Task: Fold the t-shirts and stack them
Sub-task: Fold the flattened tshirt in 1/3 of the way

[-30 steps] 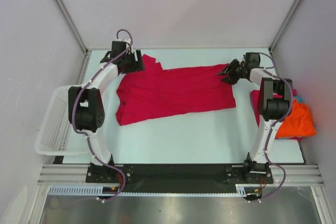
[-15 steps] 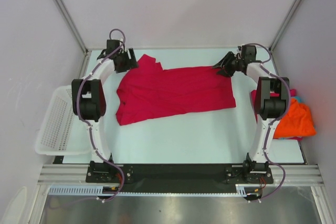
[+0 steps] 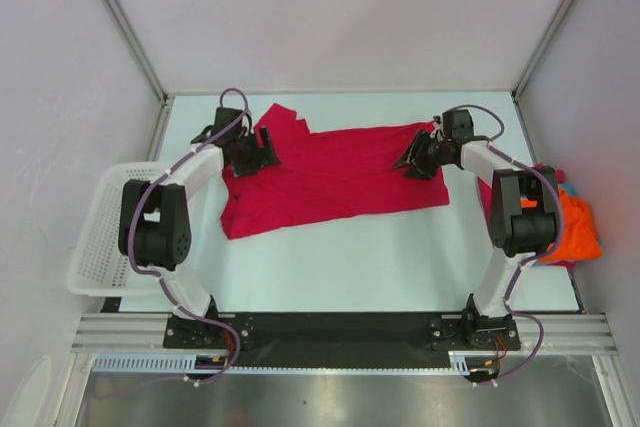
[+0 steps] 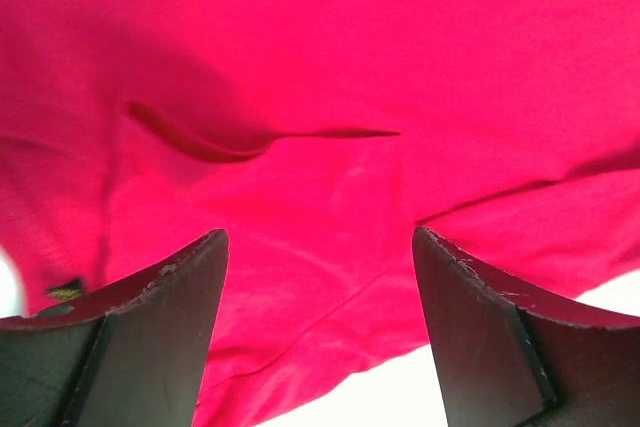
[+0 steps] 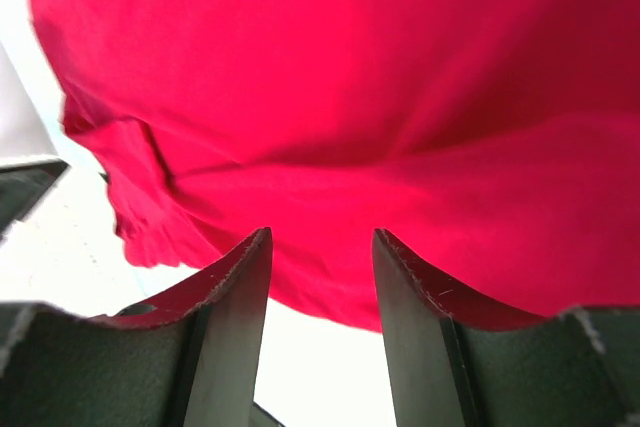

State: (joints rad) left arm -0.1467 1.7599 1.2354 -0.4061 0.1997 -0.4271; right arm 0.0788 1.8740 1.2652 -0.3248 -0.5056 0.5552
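I need to next move my right gripper to the crimson red t-shirt's near corner [image 3: 445, 202], at the end closest to the orange shirt, and close it there.
A crimson red t-shirt [image 3: 330, 179] lies spread across the back of the table. My left gripper [image 3: 262, 152] is open over its left end, near the sleeve, with nothing between the jaws; the left wrist view shows red cloth [image 4: 320, 127] under the open gripper [image 4: 320, 247]. My right gripper [image 3: 412, 162] is open over the shirt's right edge; the right wrist view shows the red hem [image 5: 330, 147] just beyond the open gripper [image 5: 320, 242]. A heap with an orange shirt [image 3: 578, 227] and bits of magenta-pink and teal lies at the right edge.
A white lattice basket [image 3: 105, 237] hangs at the table's left edge. Grey walls and metal posts close in the back and sides. The heap of shirts sits beside the right arm's elbow.
Both grippers have come in from the back corners, nearer and toward the middle, and now sit over the red shirt's two ends. The shirt has not visibly moved.
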